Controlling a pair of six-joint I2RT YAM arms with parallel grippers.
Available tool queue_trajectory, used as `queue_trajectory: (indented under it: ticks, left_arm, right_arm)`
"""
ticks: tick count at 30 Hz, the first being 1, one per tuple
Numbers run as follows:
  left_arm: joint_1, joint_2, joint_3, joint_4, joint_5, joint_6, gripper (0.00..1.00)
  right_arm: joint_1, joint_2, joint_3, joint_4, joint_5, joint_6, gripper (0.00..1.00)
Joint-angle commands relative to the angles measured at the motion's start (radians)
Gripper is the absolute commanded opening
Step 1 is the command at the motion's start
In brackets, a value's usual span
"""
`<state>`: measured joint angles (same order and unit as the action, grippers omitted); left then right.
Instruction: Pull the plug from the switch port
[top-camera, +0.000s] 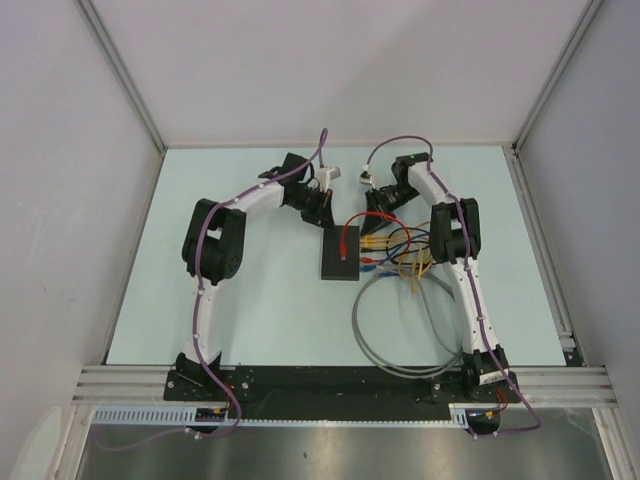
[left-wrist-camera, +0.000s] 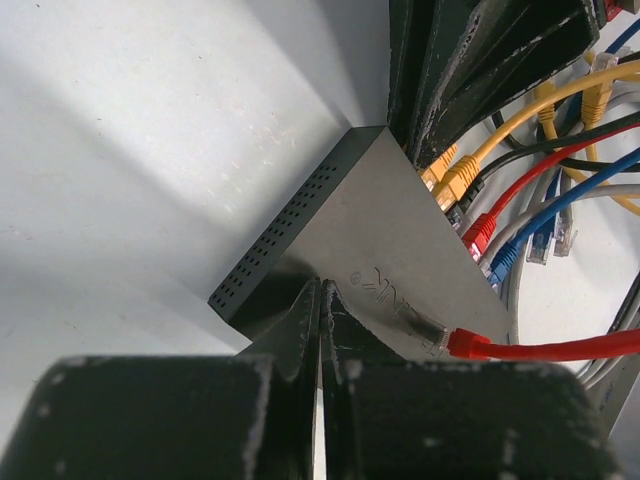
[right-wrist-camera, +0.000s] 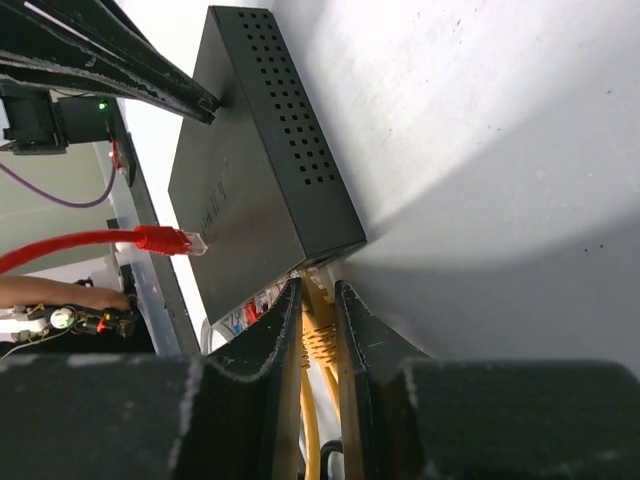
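Next, I release the yellow plug from my right gripper on the bare table (top-camera: 448, 168) near the back wall, beyond the tangled cables.
The matte-black switch (top-camera: 340, 255) lies flat mid-table, its sockets on the right long edge. My right gripper (right-wrist-camera: 318, 290) is shut on a yellow plug (right-wrist-camera: 318, 322) seated in the end socket at the switch's far corner (right-wrist-camera: 250, 190). My left gripper (left-wrist-camera: 325, 285) is shut and empty, its tips resting on the switch's top (left-wrist-camera: 380, 240) at the far end. A loose red plug (left-wrist-camera: 470, 343) lies on top of the switch. In the top view the left gripper (top-camera: 325, 212) and right gripper (top-camera: 375, 222) are about a switch's width apart at the switch's far end.
Several yellow, red and blue cables (top-camera: 400, 255) are plugged into the switch's right edge and tangle beside it. A grey cable loop (top-camera: 385, 330) lies in front of the right arm. Enclosure walls stand at the left, right and back.
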<state>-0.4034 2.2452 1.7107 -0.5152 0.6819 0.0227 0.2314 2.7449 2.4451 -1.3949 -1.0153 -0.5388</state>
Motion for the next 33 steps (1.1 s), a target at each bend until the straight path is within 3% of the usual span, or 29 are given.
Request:
queue_trajectory:
  ticks: [1,8,15,21,33]
  left_arm:
    - [-0.014,0.047,-0.02,-0.063,-0.151,0.066,0.0]
    - [-0.015,0.04,-0.028,-0.06,-0.143,0.074,0.0]
    - [-0.015,0.04,-0.028,-0.06,-0.14,0.072,0.0]
    - [-0.015,0.04,-0.026,-0.06,-0.14,0.075,0.0]
    - [-0.018,0.04,-0.025,-0.063,-0.133,0.085,0.0]
  right_arm:
    - [0.013,0.012,-0.089,-0.007,0.116,-0.073,0.0]
    - [-0.013,0.024,-0.002,0.046,0.133,-0.018,0.0]
    - [0.002,0.006,-0.057,-0.019,0.162,-0.098,0.0]
    - [-0.02,0.006,-0.028,0.03,0.162,-0.052,0.0]
    - [-0.03,-0.021,-0.017,-0.065,0.129,-0.23,0.0]
